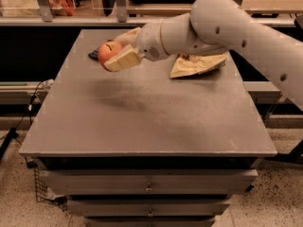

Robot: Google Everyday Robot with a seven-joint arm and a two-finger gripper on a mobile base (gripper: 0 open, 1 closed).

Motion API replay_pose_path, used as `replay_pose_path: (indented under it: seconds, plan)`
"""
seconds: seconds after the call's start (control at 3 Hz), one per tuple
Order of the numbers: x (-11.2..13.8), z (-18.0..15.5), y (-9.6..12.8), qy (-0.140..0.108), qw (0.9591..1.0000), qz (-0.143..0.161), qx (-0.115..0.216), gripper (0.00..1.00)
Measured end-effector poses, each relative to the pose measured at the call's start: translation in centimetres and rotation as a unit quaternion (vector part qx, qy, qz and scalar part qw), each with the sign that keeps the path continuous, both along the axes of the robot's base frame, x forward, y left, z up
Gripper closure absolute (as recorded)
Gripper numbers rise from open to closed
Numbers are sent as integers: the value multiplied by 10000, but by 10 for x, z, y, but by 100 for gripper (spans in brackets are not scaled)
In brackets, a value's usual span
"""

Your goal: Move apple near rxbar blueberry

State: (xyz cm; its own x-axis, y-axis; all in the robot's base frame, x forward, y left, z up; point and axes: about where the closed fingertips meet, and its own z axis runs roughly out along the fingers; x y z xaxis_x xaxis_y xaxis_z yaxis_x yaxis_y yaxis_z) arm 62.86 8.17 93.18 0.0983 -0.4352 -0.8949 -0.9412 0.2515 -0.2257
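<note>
I need to let go of the apple with my gripper on the grey table (114, 51), next to the rxbar blueberry, on the side that faces the chip bag.
My gripper (117, 51) is shut on the red-orange apple (108, 52) and holds it in the air over the far left part of the grey table (142, 112). The apple's dark stem points up. Its cream-coloured fingers (124, 59) clamp the apple from the near and far sides. The dark navy rxbar blueberry (93, 55) lies flat on the table just behind and left of the apple; only a small corner shows, the rest is hidden by the apple and gripper.
A tan-and-brown chip bag (196, 64) lies on the far right part of the table, partly under my white arm (213, 25). Shelving with an orange bag (59, 1) stands behind the table. Drawers (149, 188) sit below the front edge.
</note>
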Motion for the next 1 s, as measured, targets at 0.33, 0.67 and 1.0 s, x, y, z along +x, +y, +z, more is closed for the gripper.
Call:
replay_pose_path:
  seconds: [0.33,0.67,1.0]
  plan:
    - [47,-7,31,6,9998,-87,173,100]
    - [85,-26,58,81,9995,-254,179,100]
    - [111,-49,64,200,9983,-524,150,100]
